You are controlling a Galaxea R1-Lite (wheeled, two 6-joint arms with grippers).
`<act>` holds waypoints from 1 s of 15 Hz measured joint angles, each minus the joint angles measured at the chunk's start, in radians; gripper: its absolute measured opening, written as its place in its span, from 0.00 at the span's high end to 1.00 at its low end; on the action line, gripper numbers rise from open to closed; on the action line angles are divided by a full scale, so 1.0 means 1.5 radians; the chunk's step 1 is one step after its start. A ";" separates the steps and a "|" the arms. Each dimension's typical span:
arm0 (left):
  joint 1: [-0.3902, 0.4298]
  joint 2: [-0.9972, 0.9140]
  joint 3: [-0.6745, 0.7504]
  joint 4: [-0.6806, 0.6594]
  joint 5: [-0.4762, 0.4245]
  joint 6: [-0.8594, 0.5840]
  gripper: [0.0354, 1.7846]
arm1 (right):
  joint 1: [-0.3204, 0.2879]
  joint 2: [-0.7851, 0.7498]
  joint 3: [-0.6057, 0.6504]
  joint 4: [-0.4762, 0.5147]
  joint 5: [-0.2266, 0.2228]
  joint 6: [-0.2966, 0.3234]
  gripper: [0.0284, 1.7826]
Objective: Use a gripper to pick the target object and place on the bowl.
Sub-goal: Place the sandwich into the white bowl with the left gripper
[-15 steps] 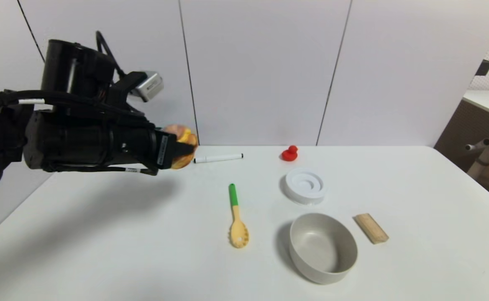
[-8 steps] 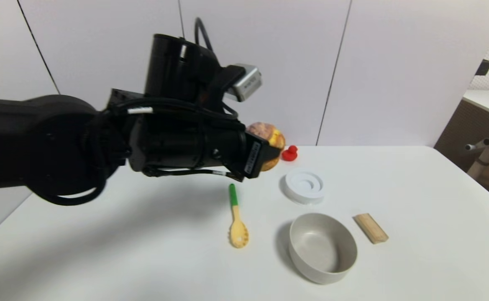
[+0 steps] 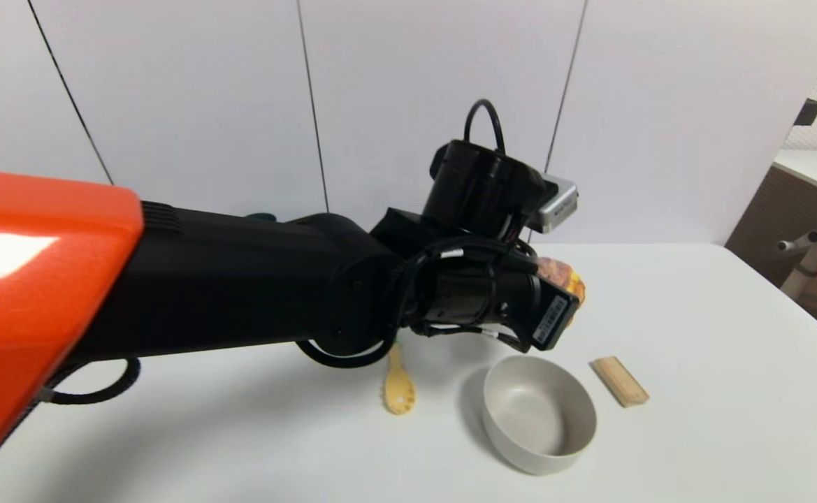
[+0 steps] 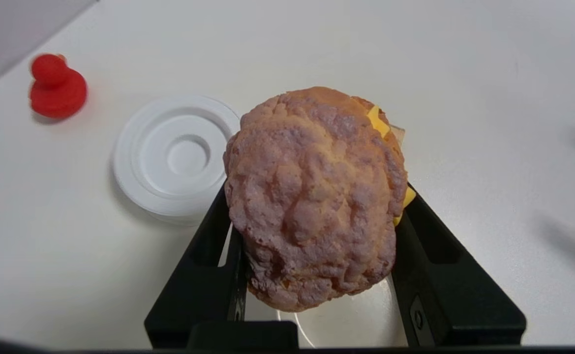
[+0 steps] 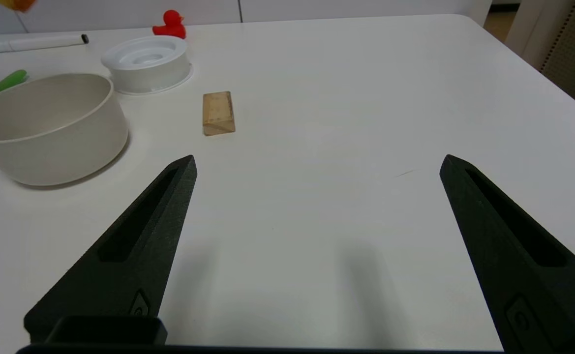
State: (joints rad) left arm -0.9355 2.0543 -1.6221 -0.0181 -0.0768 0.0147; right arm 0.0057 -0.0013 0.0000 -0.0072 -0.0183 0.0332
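Observation:
Next, I release the golden-brown cream-puff bun with my left gripper on the inside bottom of the beige-grey bowl (image 3: 534,435).
My left gripper (image 3: 567,297) is shut on the golden-brown cream-puff bun (image 3: 560,271) and holds it in the air just beyond the far rim of the beige-grey bowl (image 3: 539,413). In the left wrist view the bun (image 4: 314,196) sits between the two black fingers (image 4: 208,246), with a strip of the bowl's rim (image 4: 346,324) below it. My right gripper (image 5: 317,164) is open and empty, low over the table to the right of the bowl (image 5: 46,128); it is out of the head view.
A tan wooden block (image 3: 619,381) lies right of the bowl. A yellow spoon (image 3: 399,392) lies left of it, its handle under my arm. A white ringed dish (image 4: 176,155) and a red duck (image 4: 56,87) sit beyond the bowl. A white marker (image 5: 36,43) lies at the back.
My left arm has swung right across the table with the bun in its grip, from the far left to just behind the bowl, and come lower.

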 joint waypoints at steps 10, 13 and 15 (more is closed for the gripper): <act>-0.025 0.009 0.000 0.203 0.004 -0.010 0.55 | 0.000 0.000 0.000 0.000 0.000 0.000 0.04; -0.030 0.005 0.000 0.203 0.003 -0.011 0.55 | 0.000 0.000 0.000 0.000 0.000 0.000 0.04; -0.035 0.005 -0.001 0.203 0.001 -0.015 0.55 | 0.000 0.000 0.000 0.000 0.000 0.000 0.04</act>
State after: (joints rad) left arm -0.9874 2.0613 -1.6240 0.2866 -0.0749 -0.0085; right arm 0.0053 -0.0013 0.0000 -0.0070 -0.0183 0.0336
